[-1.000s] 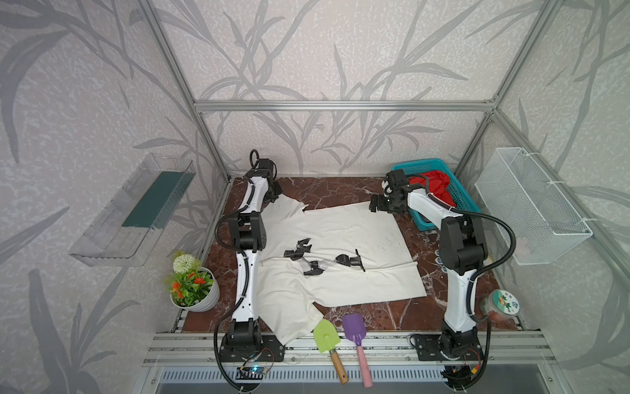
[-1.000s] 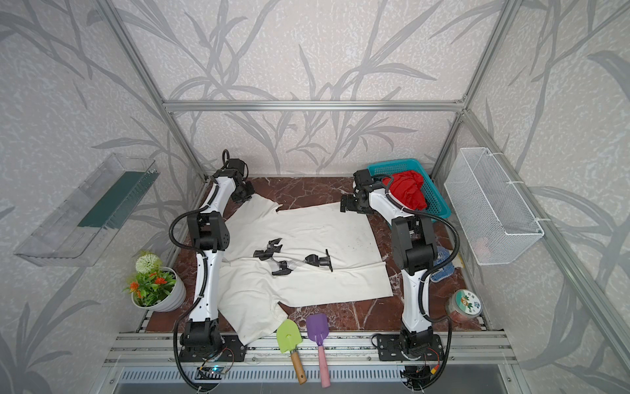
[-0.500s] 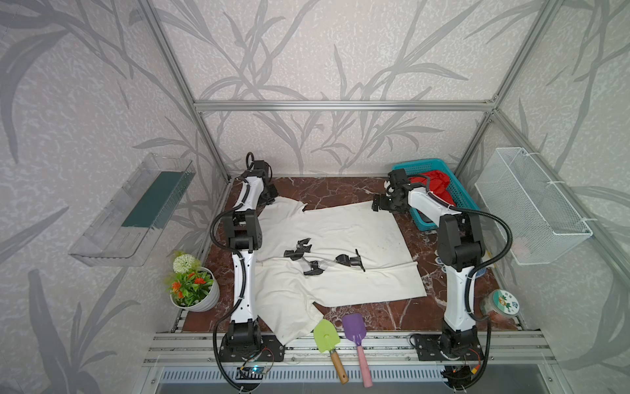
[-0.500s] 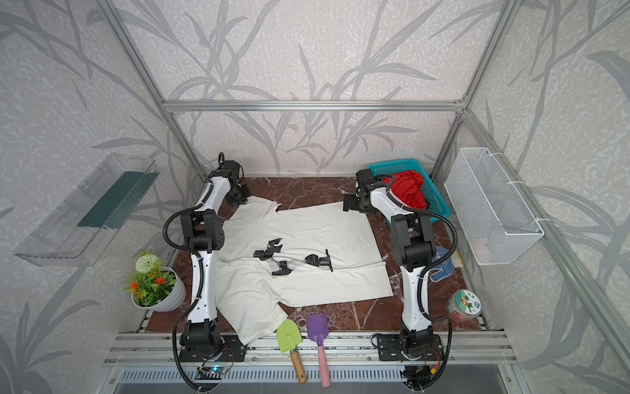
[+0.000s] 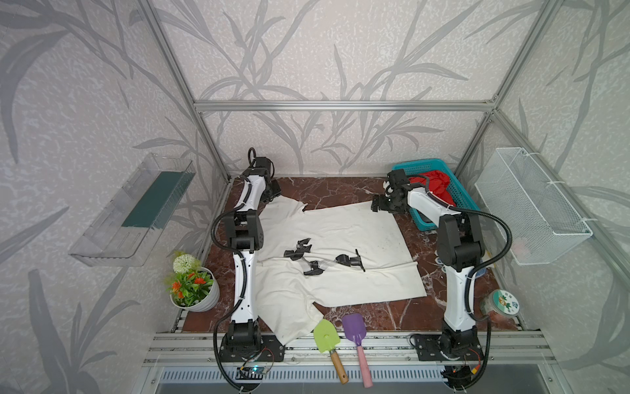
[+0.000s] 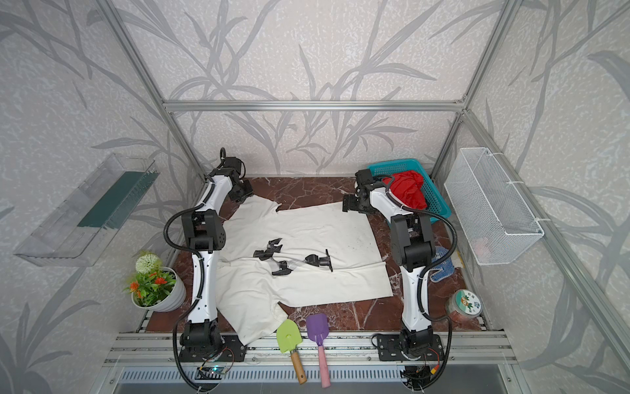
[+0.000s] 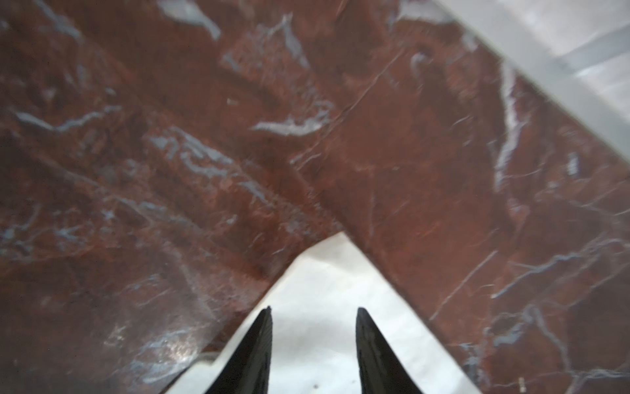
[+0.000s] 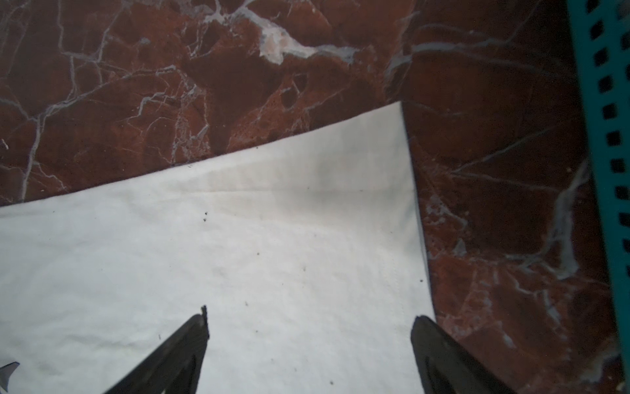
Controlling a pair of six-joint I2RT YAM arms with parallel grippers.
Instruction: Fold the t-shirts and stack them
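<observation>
My left gripper is to take the sleeve's outer edge (image 7: 244, 327) and pull the sleeve out straight before folding, because the sleeve slants in past the far edge of the shirt.
A large cream-white t-shirt (image 5: 341, 235) (image 6: 306, 232) with a black-and-grey robot-arm print lies spread on the marble table in both top views. My left gripper (image 5: 274, 196) (image 7: 313, 308) hovers at its far-left sleeve tip, open, with the cloth corner (image 7: 327, 273) lying flat under the gap. Over the shirt's far-right hem corner (image 8: 392, 143) my right gripper (image 5: 376, 204) (image 8: 312, 312) stands wide open, holding nothing. A red t-shirt (image 5: 433, 182) (image 6: 407, 189) is bunched in the teal basket (image 5: 422, 167).
A green trowel (image 5: 325, 336) and a purple one (image 5: 354, 329) lie at the front edge beside the shirt's near sleeve. A flowerpot (image 5: 192, 286) stands front left, a jar (image 5: 503, 303) front right. A blue-and-white glove (image 6: 443, 264) lies behind the right arm. A wire basket (image 5: 531, 208) hangs on the right wall.
My left gripper has gone from shut to open and let the sleeve corner drop onto the table. The right gripper has barely moved.
</observation>
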